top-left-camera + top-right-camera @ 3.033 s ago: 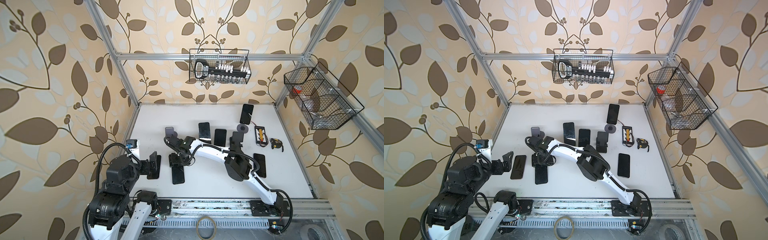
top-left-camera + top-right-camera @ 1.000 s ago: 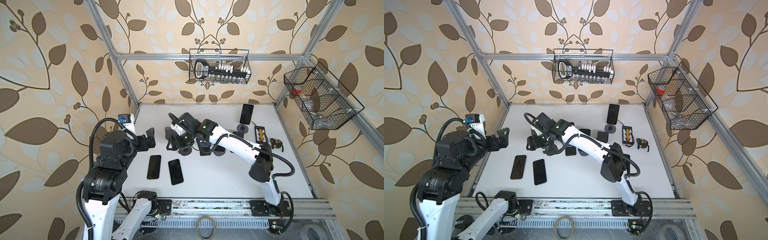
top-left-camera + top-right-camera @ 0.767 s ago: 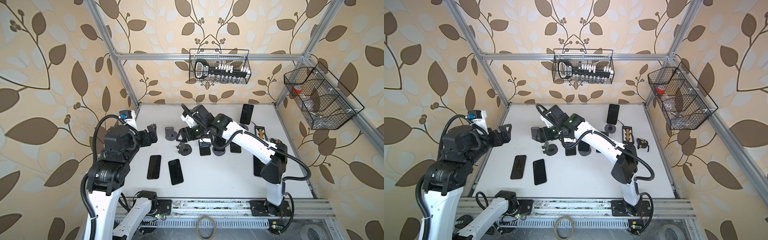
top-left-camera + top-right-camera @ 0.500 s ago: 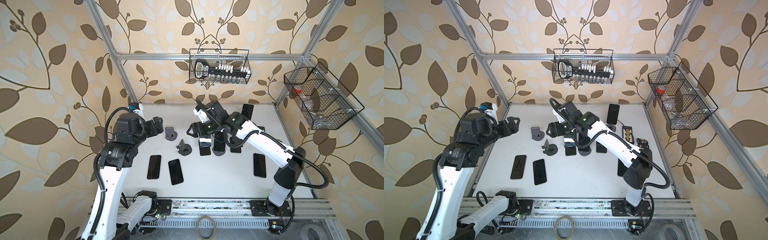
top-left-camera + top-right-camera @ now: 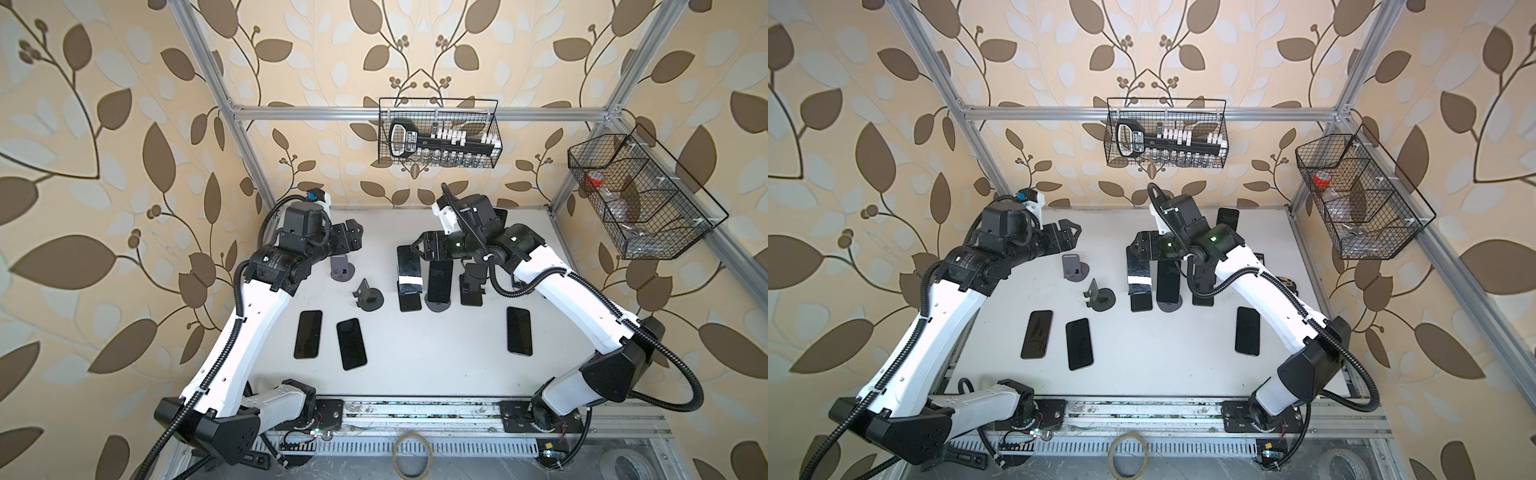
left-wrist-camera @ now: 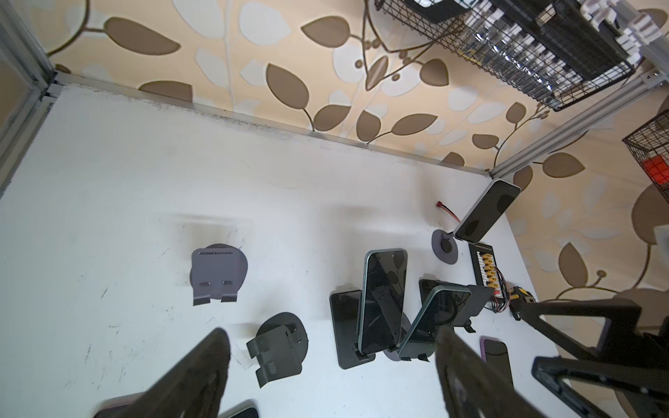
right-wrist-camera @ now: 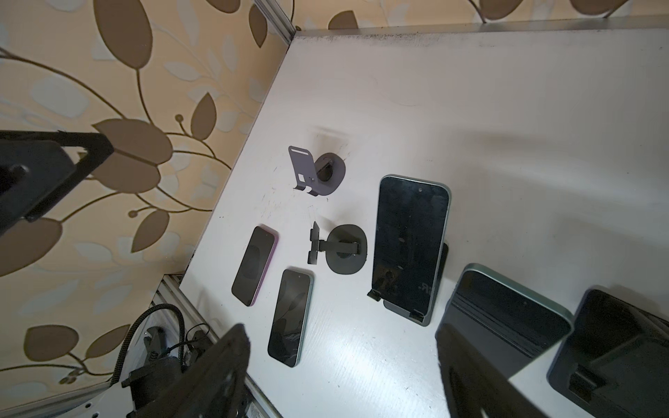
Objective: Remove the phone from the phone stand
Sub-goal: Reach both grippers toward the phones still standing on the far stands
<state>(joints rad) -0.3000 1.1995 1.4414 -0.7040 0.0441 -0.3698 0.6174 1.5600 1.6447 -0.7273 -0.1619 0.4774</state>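
Next, my left gripper grabs the top end [image 5: 409,251] [image 6: 387,256] of the leaning phone in the row that is closest to the two empty stands.
Two dark phones lean on phone stands mid-table, with an empty black stand to their right. My right gripper [image 5: 424,249] hovers open over the top of the first, with nothing between its fingers. In the right wrist view that phone [image 7: 409,242] stands clear of the fingers [image 7: 217,369]. My left gripper [image 5: 351,237] is open and empty at the back left, above an empty grey stand [image 5: 343,268]. A second empty stand [image 5: 368,295] sits beside it. In the left wrist view a third phone [image 6: 485,210] stands at the back right.
Two phones [image 5: 308,333] [image 5: 352,343] lie flat at the front left and another [image 5: 519,331] at the front right. A connector board [image 6: 487,269] and cables sit near the right wall. Wire baskets [image 5: 438,139] [image 5: 640,199] hang on the back and right walls.
Both arms have left the two flat phones at the front left. The left gripper moved toward the back right and narrowed a little. The right gripper swung right from the empty stand to the standing phones.
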